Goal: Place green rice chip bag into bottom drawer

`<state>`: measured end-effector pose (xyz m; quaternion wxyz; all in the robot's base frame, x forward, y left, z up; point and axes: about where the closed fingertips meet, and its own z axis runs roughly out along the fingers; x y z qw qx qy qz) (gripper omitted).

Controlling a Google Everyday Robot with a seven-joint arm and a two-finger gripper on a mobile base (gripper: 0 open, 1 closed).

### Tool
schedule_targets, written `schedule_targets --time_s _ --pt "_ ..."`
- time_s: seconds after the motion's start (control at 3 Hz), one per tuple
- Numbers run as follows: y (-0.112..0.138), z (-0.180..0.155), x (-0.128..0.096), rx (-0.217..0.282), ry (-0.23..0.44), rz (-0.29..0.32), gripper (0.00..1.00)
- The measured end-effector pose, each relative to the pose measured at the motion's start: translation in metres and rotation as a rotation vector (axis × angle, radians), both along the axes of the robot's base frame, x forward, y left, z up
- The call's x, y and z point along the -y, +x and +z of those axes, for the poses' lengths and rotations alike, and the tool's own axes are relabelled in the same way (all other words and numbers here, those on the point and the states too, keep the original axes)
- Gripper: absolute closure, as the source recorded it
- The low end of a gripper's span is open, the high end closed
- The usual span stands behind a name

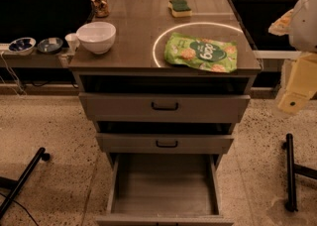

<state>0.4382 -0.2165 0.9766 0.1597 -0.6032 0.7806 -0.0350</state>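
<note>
My gripper will move to the green rice chip bag next and close on its middle, around the bag's dark green round logo (209, 52).
The green rice chip bag (202, 51) lies flat on the right front of the cabinet top, its dark green round logo facing up. The bottom drawer (163, 209) is pulled far out below the two shallower black-handled drawers, and its grey inside is bare. My gripper (296, 93) hangs at the right edge of the view, higher than the cabinet top. It is apart from the bag, to the right of it and higher, and holds nothing that I can see.
On the cabinet top (133, 27) stand a white bowl (96, 36), a brown can (98, 0) and a green-topped yellow sponge (180, 7). Two small dishes (35, 45) sit on a ledge to the left. Black stand legs (290, 170) lie on the floor at right and left.
</note>
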Motion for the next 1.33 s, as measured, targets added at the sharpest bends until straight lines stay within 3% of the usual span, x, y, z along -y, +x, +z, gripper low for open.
schedule_targets --time_s 0.33,0.67,1.0,1.33 --pt "0.000 0.000 0.000 0.000 0.000 0.000 0.00" --pt "0.043 -0.002 -0.014 0.056 0.013 0.024 0.00" --pt "0.101 0.000 -0.028 0.130 0.038 0.039 0.00" --pt "0.165 -0.026 -0.050 0.097 0.077 0.007 0.00"
